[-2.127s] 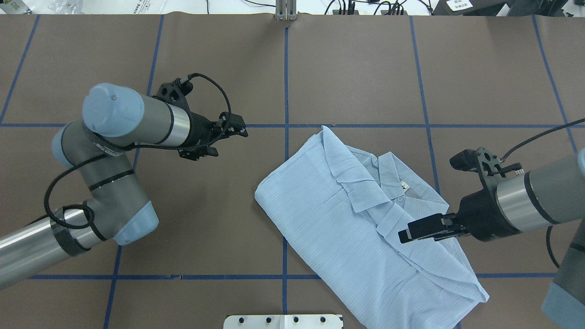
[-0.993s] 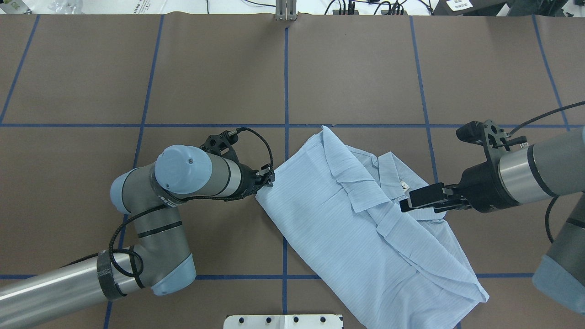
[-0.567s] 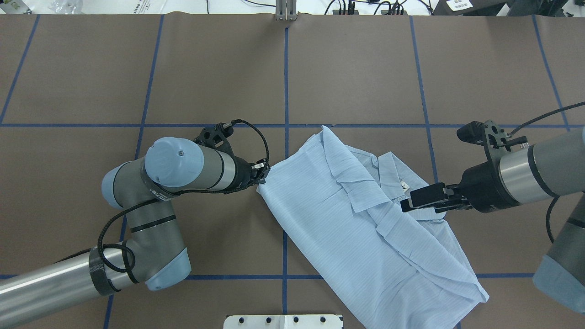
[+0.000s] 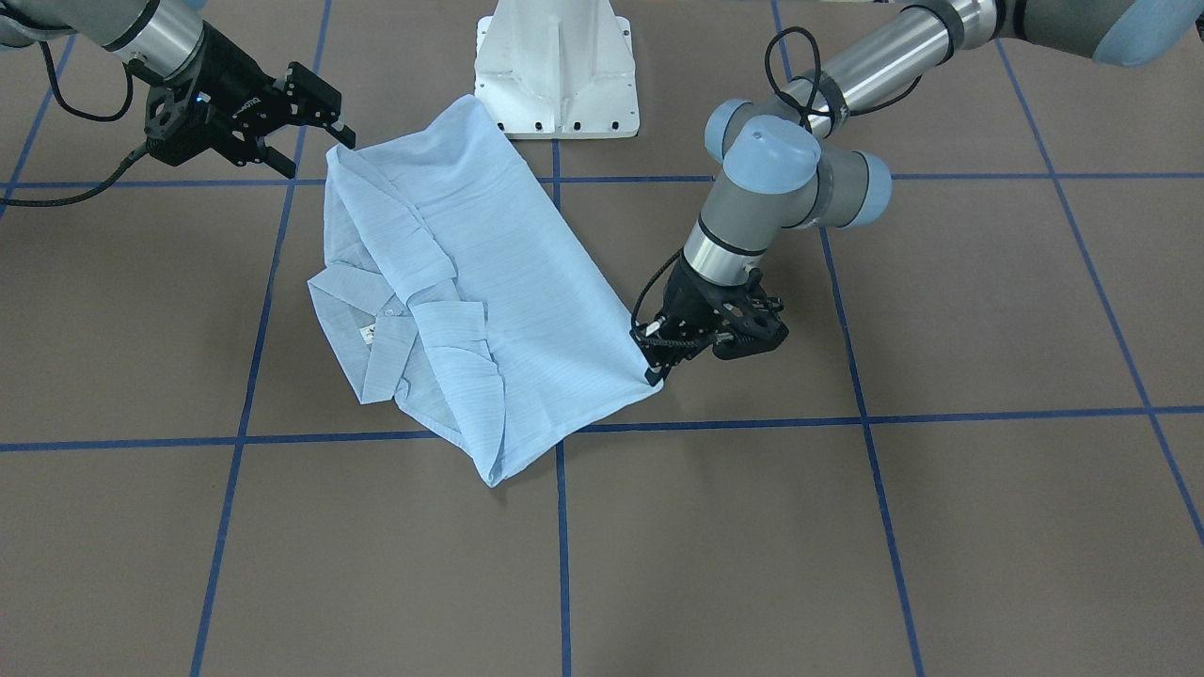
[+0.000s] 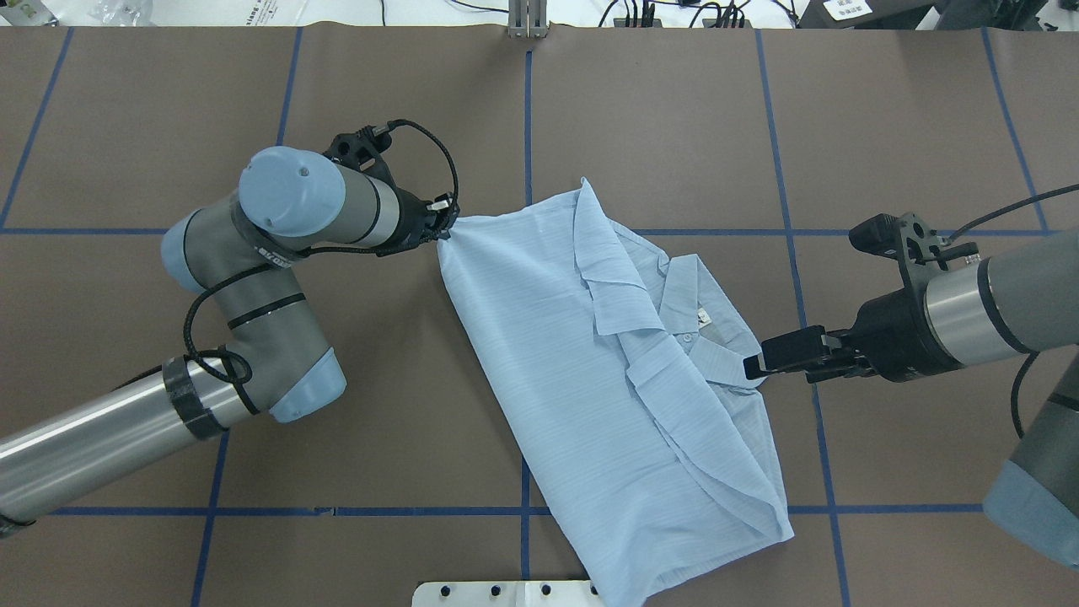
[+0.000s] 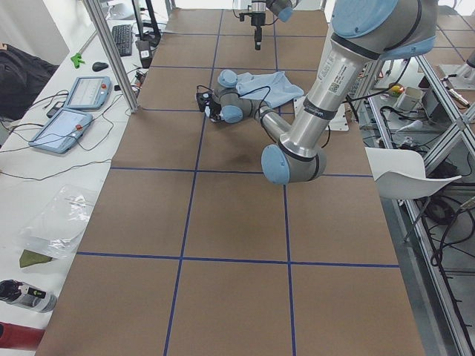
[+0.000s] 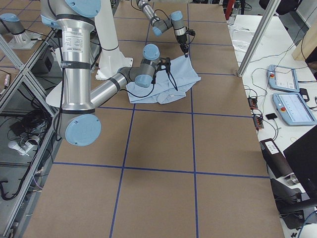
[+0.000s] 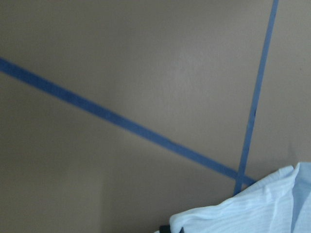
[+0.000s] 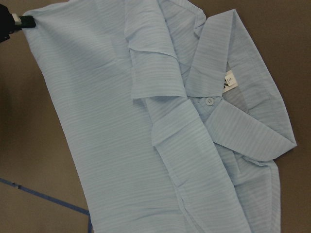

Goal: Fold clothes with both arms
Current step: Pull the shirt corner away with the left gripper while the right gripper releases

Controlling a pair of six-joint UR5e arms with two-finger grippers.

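Note:
The robot's left gripper should release the shirt's corner on the bare brown table [image 4: 680, 592] beyond the blue tape crossing.
The light-blue striped shirt [image 5: 573, 362] lies partly folded and slanted on the brown table, collar and white neck label up [image 4: 470, 282]. My left gripper [image 5: 445, 229] is shut on the shirt's far-left corner, low at the table [image 4: 656, 369]. That corner shows at the bottom edge of the left wrist view [image 8: 252, 213]. My right gripper [image 5: 753, 369] hovers above the shirt's right edge near the collar, its fingers apart and holding nothing [image 4: 318, 155]. The right wrist view looks down on the shirt [image 9: 121, 121] and shows none of its own fingers.
The white pedestal base [image 4: 557, 66] stands at the table's near edge, just behind the shirt's hem. Blue tape lines [image 5: 527, 152] grid the brown surface. A metal post [image 5: 527, 21] stands at the far edge. Tablets [image 6: 82, 93] and cables lie on a side bench.
My left gripper came down to the shirt's left corner, shut on it and pulled it away toward the far left, so the shirt slid and turned. The right gripper barely moved.

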